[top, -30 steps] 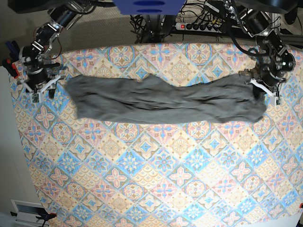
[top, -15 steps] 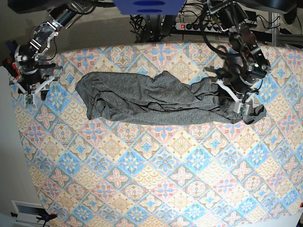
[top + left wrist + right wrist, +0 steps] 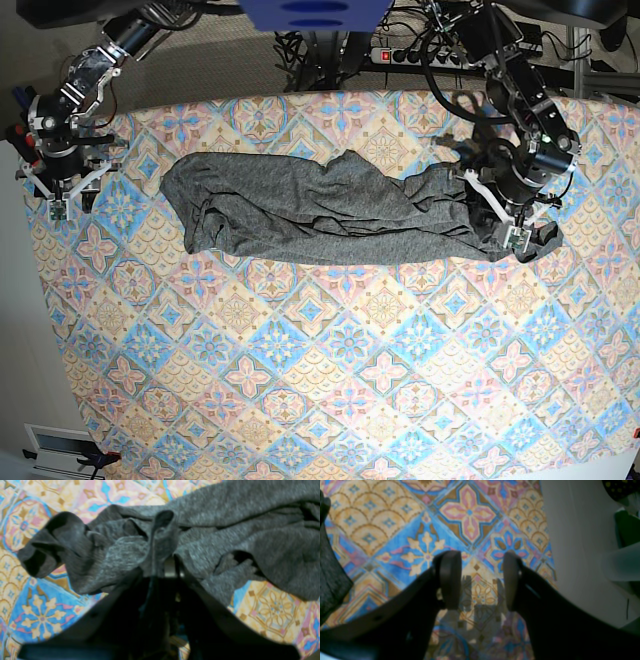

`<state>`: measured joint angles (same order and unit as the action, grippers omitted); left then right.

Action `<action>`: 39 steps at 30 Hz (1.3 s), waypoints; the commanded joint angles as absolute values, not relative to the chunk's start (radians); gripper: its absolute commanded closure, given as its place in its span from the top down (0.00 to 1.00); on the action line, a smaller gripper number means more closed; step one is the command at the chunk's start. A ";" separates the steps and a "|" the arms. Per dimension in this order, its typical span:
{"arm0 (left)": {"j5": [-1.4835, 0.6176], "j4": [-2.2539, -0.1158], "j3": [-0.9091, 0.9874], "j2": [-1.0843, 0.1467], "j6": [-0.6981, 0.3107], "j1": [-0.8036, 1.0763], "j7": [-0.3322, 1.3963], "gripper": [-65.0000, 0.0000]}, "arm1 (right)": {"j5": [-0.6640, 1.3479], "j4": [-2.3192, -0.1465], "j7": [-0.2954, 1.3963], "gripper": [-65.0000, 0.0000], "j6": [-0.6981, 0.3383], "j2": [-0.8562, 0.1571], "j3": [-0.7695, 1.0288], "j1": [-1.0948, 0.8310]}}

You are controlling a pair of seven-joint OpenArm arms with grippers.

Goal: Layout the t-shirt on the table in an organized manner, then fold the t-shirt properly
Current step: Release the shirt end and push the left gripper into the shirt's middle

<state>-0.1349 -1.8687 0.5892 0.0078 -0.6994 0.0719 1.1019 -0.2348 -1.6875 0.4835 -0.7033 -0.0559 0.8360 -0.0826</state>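
Next, I release the pinched fold on the middle of the dark grey t-shirt's wrinkled band [image 3: 348, 222] with my left gripper.
The dark grey t-shirt [image 3: 320, 215] lies bunched in a long wrinkled band across the far half of the tile-print table [image 3: 350, 380]. My left gripper [image 3: 512, 232] is at the shirt's right end, shut on a fold of cloth. In the left wrist view that pinched fold of the t-shirt [image 3: 160, 537] rises just above the left gripper [image 3: 166, 566], with a sleeve drooping to the left. My right gripper [image 3: 68, 200] hovers over the table's left edge, clear of the shirt. In the right wrist view the right gripper [image 3: 480, 580] is open and empty, with the t-shirt [image 3: 330, 580] at the far left.
The table's left edge drops to white floor [image 3: 570, 542] right beside the right gripper. A power strip [image 3: 420, 55] and cables run behind the table's far edge. A green object [image 3: 627, 527] sits off the table at the right of the right wrist view.
The left gripper has pulled the shirt's right end in toward the middle, then eased back right. The shirt went from stretched to bunched. The right gripper has drifted slightly left, away from it.
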 commanded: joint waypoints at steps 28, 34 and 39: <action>-0.157 -2.000 0.199 0.008 -0.698 0.050 1.084 0.03 | -0.225 -1.705 0.461 0.40 -0.698 -0.071 0.866 -0.107; -0.150 -1.998 0.041 0.008 -0.698 -0.005 1.084 0.03 | -0.225 -1.704 0.461 0.40 -0.698 -0.071 0.865 -0.107; -0.147 -1.983 -0.074 0.008 -0.698 -0.016 1.079 0.03 | -0.225 -1.704 0.461 0.40 -0.698 -0.071 0.865 -0.104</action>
<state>-0.1314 -1.9739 -0.0757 0.0055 -0.7002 -0.0055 1.0996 -0.2352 -1.6875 0.4835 -0.7036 -0.0532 0.8623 -0.1135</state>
